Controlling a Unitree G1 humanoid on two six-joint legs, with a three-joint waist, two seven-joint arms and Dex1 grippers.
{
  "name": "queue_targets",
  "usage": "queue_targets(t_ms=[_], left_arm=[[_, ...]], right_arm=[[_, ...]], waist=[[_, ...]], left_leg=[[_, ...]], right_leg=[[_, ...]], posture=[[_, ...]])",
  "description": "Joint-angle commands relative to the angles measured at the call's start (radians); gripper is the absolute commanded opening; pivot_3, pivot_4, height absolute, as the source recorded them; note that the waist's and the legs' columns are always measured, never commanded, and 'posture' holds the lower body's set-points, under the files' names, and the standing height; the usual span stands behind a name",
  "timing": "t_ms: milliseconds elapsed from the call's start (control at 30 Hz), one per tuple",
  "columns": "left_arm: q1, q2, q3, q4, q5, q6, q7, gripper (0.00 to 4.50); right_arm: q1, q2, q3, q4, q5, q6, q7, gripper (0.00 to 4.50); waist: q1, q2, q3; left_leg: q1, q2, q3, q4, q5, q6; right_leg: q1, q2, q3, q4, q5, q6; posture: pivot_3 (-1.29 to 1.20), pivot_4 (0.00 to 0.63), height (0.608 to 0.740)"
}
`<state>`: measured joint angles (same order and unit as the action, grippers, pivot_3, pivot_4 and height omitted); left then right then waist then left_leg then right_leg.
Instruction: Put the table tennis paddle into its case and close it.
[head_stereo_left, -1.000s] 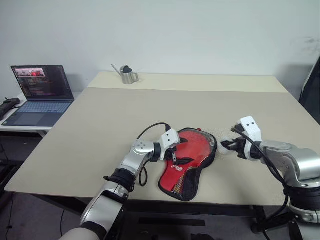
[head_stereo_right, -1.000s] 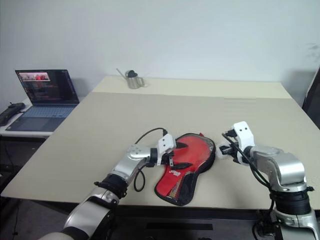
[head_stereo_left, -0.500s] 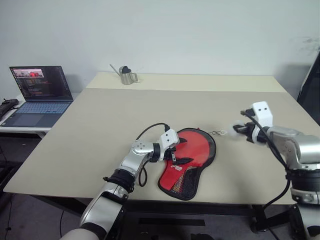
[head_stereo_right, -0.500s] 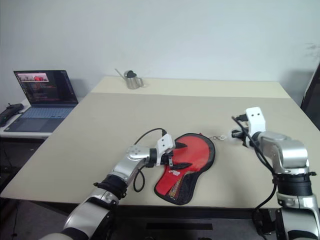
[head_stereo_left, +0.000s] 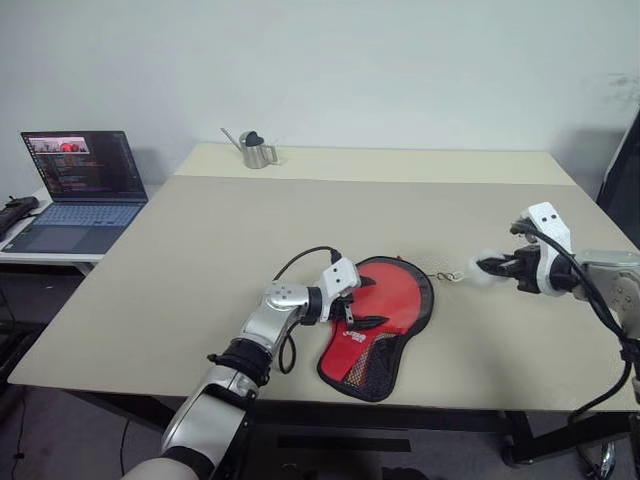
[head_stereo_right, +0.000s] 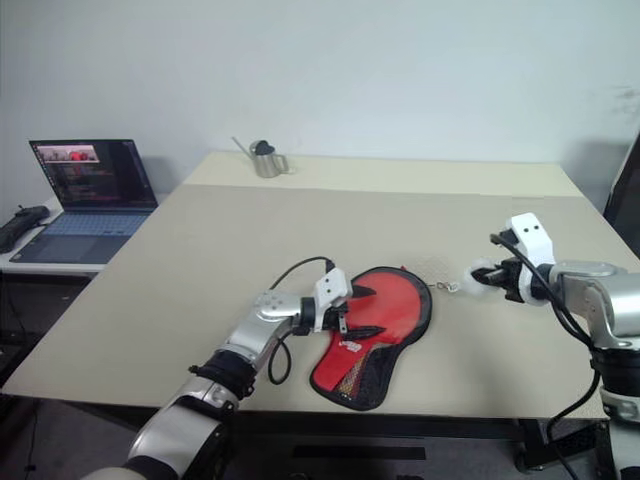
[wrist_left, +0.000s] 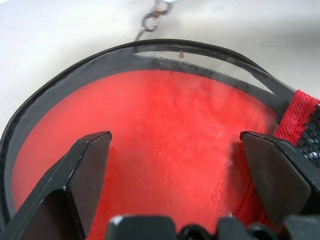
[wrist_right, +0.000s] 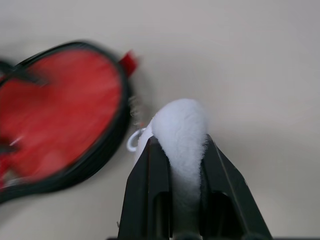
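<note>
Next, my right gripper releases the pompom just over the table's front edge (head_stereo_left: 386, 425), next to the narrow mesh end of the case.
The case (head_stereo_left: 385, 310) lies flat near the table's front edge, red side up with black edging, its narrow mesh end toward me. My left gripper (head_stereo_left: 352, 306) rests open over its round part, fingers (wrist_left: 87, 167) spread wide above the red fabric (wrist_left: 165, 125). The zip teeth (wrist_left: 200, 62) show along the far rim. A small chain (head_stereo_left: 447, 276) runs from the rim to a white fluffy pompom (wrist_right: 177, 125). My right gripper (head_stereo_left: 497, 268) is shut on the pompom, to the right of the case and above the table. The paddle is hidden.
A small metal watering can (head_stereo_left: 256, 150) stands at the table's far left. An open laptop (head_stereo_left: 85, 185) sits on a lower side table to the left. The beige table (head_stereo_left: 300, 220) stretches wide behind the case. A dark object (head_stereo_left: 622, 170) stands at the right edge.
My right gripper has moved right and upward away from the case, carrying the white pompom and drawing the chain out. The left gripper has stayed open on the case.
</note>
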<state>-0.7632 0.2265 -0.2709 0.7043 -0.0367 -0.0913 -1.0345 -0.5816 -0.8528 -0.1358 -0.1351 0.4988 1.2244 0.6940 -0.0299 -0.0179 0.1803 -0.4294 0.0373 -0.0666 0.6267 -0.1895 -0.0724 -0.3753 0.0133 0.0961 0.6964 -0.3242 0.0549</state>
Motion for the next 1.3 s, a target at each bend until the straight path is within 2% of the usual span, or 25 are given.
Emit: queue_targets(t_ms=[33,367,500,867,1300], left_arm=[[0.013,-0.006,-0.033,0.055,0.052,0.024,0.010,4.50],[-0.006,-0.024,-0.038,0.083,0.063,0.007,0.007,4.50],[-0.012,-0.029,-0.037,0.090,0.065,0.005,0.010,4.50],[-0.023,-0.055,-0.042,0.098,0.070,0.002,0.021,4.50],[-0.043,-0.086,-0.036,0.125,0.085,-0.012,0.040,4.50]], right_arm=[[0.050,-0.059,-0.046,-0.130,0.084,0.029,0.076,0.20],[0.228,-0.170,-0.097,-0.276,0.215,-0.002,0.220,0.20],[0.329,-0.202,-0.130,-0.402,0.307,0.012,0.276,0.20],[0.450,-0.029,-0.073,-0.621,0.505,0.094,0.100,0.19],[0.597,-0.070,-0.128,-0.710,0.785,0.083,0.000,0.19]], waist=[[0.001,0.000,0.000],[0.002,0.000,0.000],[0.004,0.000,0.000],[0.007,-0.001,0.000],[0.017,-0.001,0.000]], left_leg=[[0.000,0.000,0.000,0.000,0.000,0.000],[0.000,-0.004,0.000,0.001,0.000,0.001],[-0.001,-0.005,0.000,0.001,0.001,0.001],[-0.002,-0.007,-0.001,0.001,0.001,0.001],[-0.003,-0.007,-0.002,0.001,0.001,0.002]], right_leg=[[0.001,0.000,0.000,-0.001,0.000,0.000],[0.003,-0.004,0.000,-0.005,0.002,0.005],[0.004,-0.005,0.000,-0.010,0.003,0.007],[0.007,-0.007,-0.001,-0.016,0.005,0.009],[0.007,-0.007,-0.002,-0.016,0.005,0.010]], posture=[[0.00,0.150,0.740],[0.00,0.150,0.740],[0.00,0.150,0.740],[0.00,0.150,0.740],[0.00,0.150,0.740]])
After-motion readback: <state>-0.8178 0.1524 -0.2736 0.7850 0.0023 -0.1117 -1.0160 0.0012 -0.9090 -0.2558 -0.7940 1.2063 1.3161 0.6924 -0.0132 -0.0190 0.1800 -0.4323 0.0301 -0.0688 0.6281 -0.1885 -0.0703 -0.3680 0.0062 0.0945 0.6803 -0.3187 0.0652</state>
